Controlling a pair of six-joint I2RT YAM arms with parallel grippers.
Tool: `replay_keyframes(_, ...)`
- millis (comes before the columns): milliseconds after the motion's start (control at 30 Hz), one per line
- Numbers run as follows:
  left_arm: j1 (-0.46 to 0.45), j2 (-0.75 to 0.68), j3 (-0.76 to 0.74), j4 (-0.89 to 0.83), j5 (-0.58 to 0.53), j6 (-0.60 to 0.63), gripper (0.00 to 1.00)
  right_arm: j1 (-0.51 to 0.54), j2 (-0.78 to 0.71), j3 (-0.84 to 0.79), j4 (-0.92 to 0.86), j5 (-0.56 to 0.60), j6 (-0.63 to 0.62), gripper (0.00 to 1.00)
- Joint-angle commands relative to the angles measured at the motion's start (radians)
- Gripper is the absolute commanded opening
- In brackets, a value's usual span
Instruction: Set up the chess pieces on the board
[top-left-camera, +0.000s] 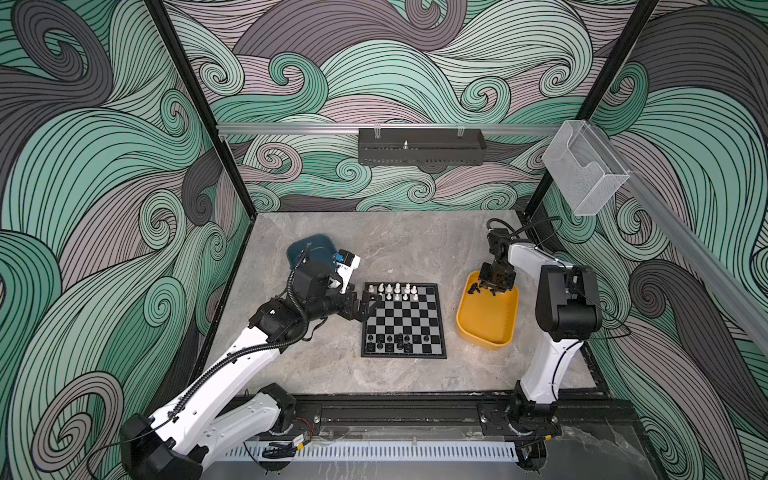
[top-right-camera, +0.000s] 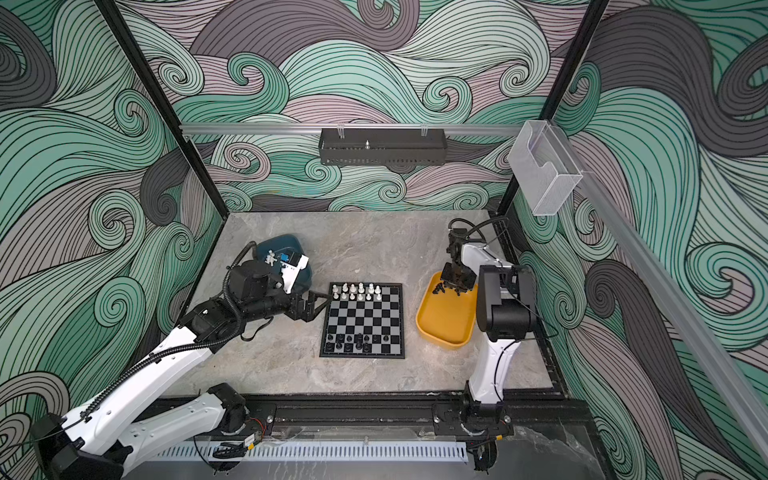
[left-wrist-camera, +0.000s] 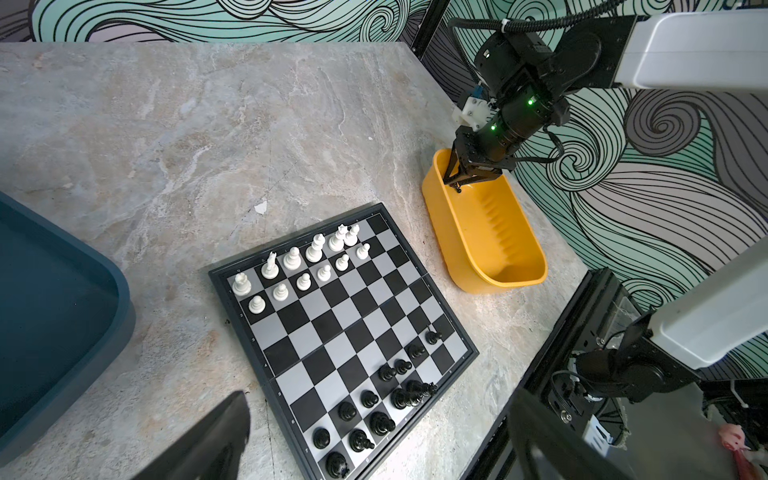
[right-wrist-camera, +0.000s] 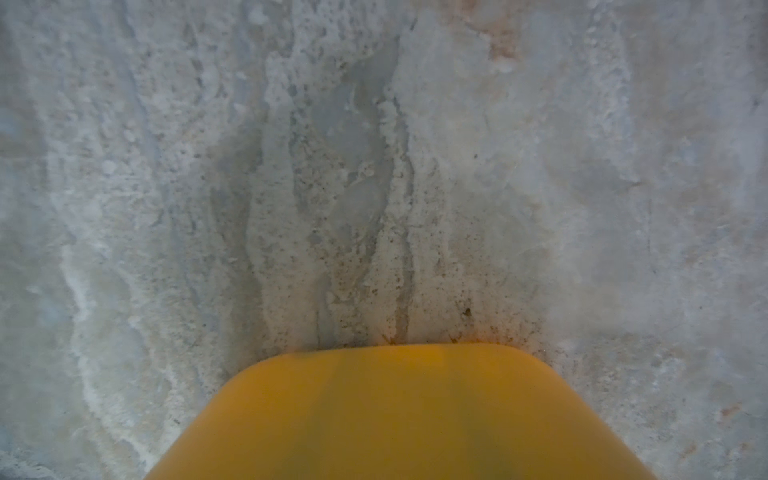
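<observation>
My left gripper is going to close on a black chess piece's head, which my right gripper first needs to lift from the yellow tray and hold out over the gap (top-left-camera: 450, 275) between board and tray.
The board (top-left-camera: 409, 320) (top-right-camera: 365, 320) (left-wrist-camera: 332, 328) lies mid-table. White chess pieces (top-left-camera: 397, 291) (left-wrist-camera: 291, 259) stand on its two far rows. Black chess pieces (top-left-camera: 395, 343) (left-wrist-camera: 382, 424) fill part of its near rows, and all (left-wrist-camera: 415, 390) stand upright. My left gripper (top-left-camera: 372, 307) (top-right-camera: 322, 307) (left-wrist-camera: 378, 399) hovers wide open and empty at the board's left edge, beside the white rows. My right gripper (top-left-camera: 492, 289) (top-right-camera: 455, 286) (left-wrist-camera: 457, 183) reaches down into the far end of the yellow tray (top-left-camera: 486, 328) (right-wrist-camera: 395, 415) among loose black pieces (top-left-camera: 473, 289). Its fingers are drawn close at the tips. Whether they hold one is not clear.
A teal tray (top-left-camera: 316, 245) (top-right-camera: 282, 243) (left-wrist-camera: 50, 311) sits behind my left wrist with a few white pieces (top-right-camera: 270, 258) in it. The yellow tray stands right of the board. Patterned walls close in the table on three sides, with a black rail along the front.
</observation>
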Motion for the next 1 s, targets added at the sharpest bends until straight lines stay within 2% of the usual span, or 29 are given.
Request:
replay_keyframes(0,-0.008,0.001,-0.002,0.019,0.01,-0.01,0.99,-0.025,0.043,-0.013,0.004,-0.066,-0.002,0.34)
replay_keyframes(100,-0.008,0.003,-0.002,0.021,0.009,-0.009,0.99,-0.028,0.012,-0.035,0.005,-0.105,-0.001,0.3)
replay_keyframes(300,-0.008,0.004,-0.002,0.022,0.01,-0.011,0.98,-0.029,-0.112,-0.113,0.004,-0.194,-0.006,0.29)
replay_keyframes(400,-0.008,0.004,-0.002,0.022,0.011,-0.012,0.99,-0.029,-0.144,-0.102,-0.018,-0.131,-0.027,0.31)
replay_keyframes(500,-0.008,0.003,-0.003,0.024,0.012,-0.012,0.98,-0.032,-0.13,-0.078,-0.044,-0.084,-0.044,0.33)
replay_keyframes(667,-0.008,0.002,-0.002,0.022,0.008,-0.011,0.99,-0.032,-0.077,-0.059,-0.041,-0.103,-0.079,0.36)
replay_keyframes(733,-0.008,0.002,-0.003,0.023,0.009,-0.012,0.99,-0.028,-0.062,-0.051,-0.039,-0.136,-0.096,0.35)
replay_keyframes(833,-0.008,0.004,-0.004,0.026,0.01,-0.013,0.98,-0.026,-0.055,-0.072,-0.023,-0.189,-0.083,0.4)
replay_keyframes(967,-0.008,0.004,-0.005,0.025,0.012,-0.014,0.99,-0.026,-0.048,-0.1,-0.003,-0.222,-0.066,0.37)
